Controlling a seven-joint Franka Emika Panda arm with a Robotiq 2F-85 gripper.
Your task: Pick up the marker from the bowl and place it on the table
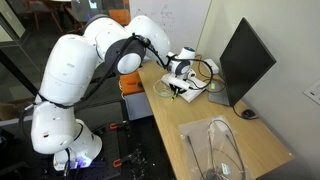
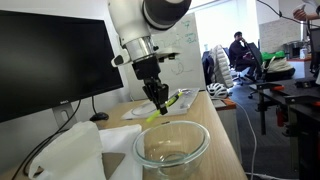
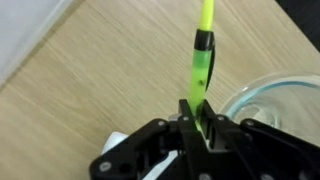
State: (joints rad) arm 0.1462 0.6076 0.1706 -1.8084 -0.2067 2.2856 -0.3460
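Note:
Next, my gripper lets go of the marker on the bare wooden table (image 1: 168, 106) (image 3: 204, 62) next to the bowl.
My gripper (image 3: 197, 110) is shut on the marker (image 3: 203, 60), a thin yellow-green pen that sticks out past the fingertips, above the light wooden table (image 3: 100, 70). In both exterior views the gripper (image 2: 160, 106) (image 1: 177, 90) hangs low over the table (image 2: 215, 115). The small bowl sits just in front of the gripper in an exterior view. The marker's tip is in the air above the table.
A large clear glass dish (image 2: 172, 145) stands near the camera beside white cloth; a pale round rim (image 3: 262, 100) shows in the wrist view. A black monitor (image 1: 245, 60) (image 2: 50, 60) and a mouse (image 1: 248, 113) stand along the table's side. A person sits at a desk in the background (image 2: 240, 50).

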